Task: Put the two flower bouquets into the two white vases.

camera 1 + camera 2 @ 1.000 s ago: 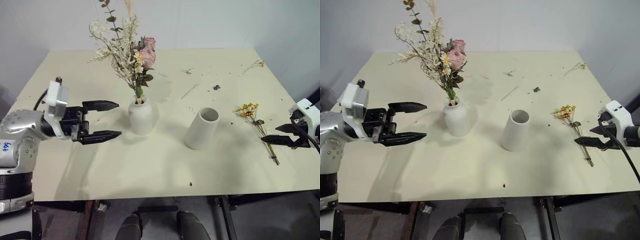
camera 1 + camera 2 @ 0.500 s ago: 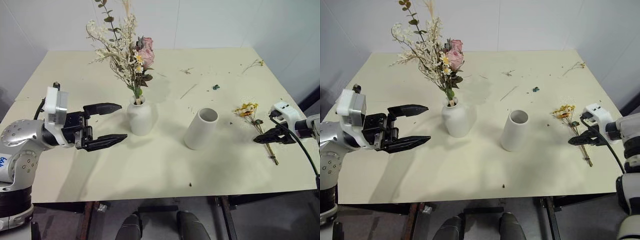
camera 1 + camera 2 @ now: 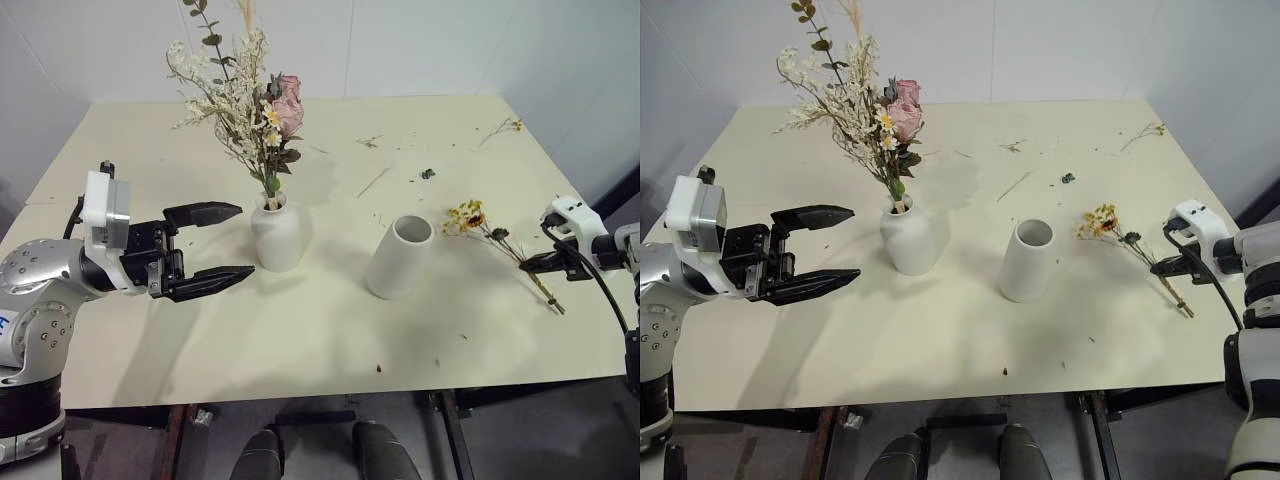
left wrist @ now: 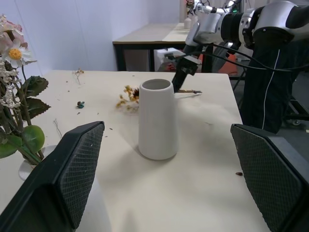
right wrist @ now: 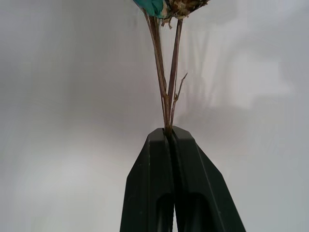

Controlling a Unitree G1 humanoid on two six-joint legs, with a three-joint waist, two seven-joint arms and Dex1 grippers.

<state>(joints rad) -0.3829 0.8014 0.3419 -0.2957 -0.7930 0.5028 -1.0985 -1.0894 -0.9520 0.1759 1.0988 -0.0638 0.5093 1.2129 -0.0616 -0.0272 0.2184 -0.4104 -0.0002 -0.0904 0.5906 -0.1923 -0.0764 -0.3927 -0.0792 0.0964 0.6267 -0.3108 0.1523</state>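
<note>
Next, I let go of the small yellow bouquet with my right gripper in the opening of the empty white cylinder vase (image 3: pixel 412 230).
The large bouquet (image 3: pixel 268 105) of pink roses and cream sprigs stands in the rounded white vase (image 3: pixel 277 235). To its left my left gripper (image 3: pixel 246 240) hangs open and empty, level with the vase. The white cylinder vase (image 3: pixel 400 257) stands empty at mid-table. The small yellow bouquet (image 3: pixel 468 216) lies to its right, thin stems running back to my right gripper (image 3: pixel 530 265). That gripper is shut on the stems, as the right wrist view shows (image 5: pixel 169 131). Whether the bouquet is off the table I cannot tell. The left wrist view shows the cylinder vase (image 4: pixel 156 118) between my wide-apart fingers (image 4: pixel 72 179).
Loose dried twigs (image 3: pixel 375 141) and a small green bit (image 3: pixel 428 173) lie scattered on the far half of the cream table (image 3: pixel 300 340). Another twig (image 3: pixel 505 127) lies near the far right corner. My right gripper sits close to the table's right edge.
My right gripper has shut on the small bouquet's stems. The bouquet's flower head has swung left toward the cylinder vase. The left gripper has stayed put.
</note>
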